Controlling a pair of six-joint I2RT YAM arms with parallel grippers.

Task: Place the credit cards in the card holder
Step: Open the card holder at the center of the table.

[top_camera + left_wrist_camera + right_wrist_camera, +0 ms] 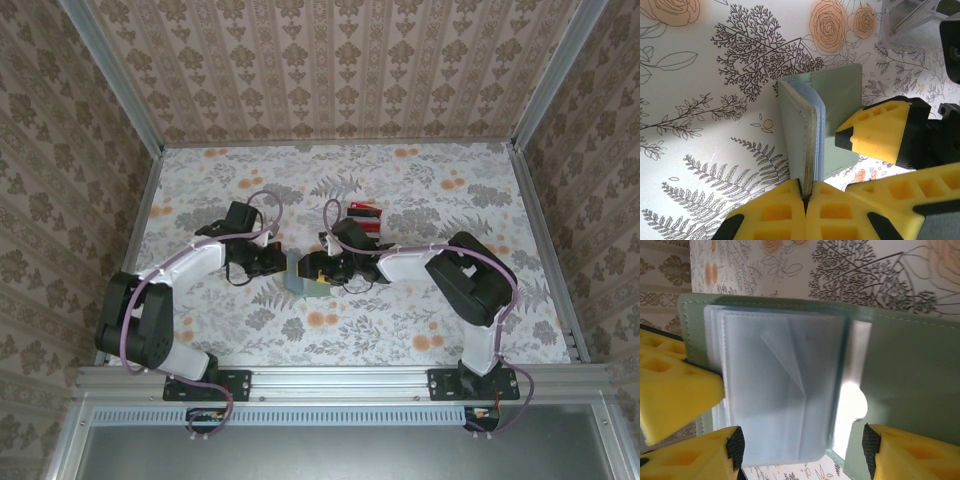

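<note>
Next, my left gripper should lower the card holder's flap to the left to open it out; it's too early to let go, as the flap still stands up from the floral tablecloth (287,278) (774,137).
The grey-green card holder (305,283) is half open at the table's middle, one flap standing up, between both grippers. My left gripper (807,194) is shut on the edge of one flap of the card holder (840,100). In the right wrist view the card holder (910,365) is only partly open, with its pale blue inner panels facing the camera. My right gripper (803,450) is open, its fingertips (735,447) apart on either side of the panels' lower edge. A bright white strip (850,400) shows beside the panels; I cannot tell whether it is a card. Red and white credit cards (365,217) sit in a clear plastic rack behind the right gripper (323,268).
The floral tablecloth (420,330) has free room to the front, left and right. Patterned walls close off the back and sides. The right gripper's yellow fingers (880,132) crowd close to the left gripper (281,264) at the holder.
</note>
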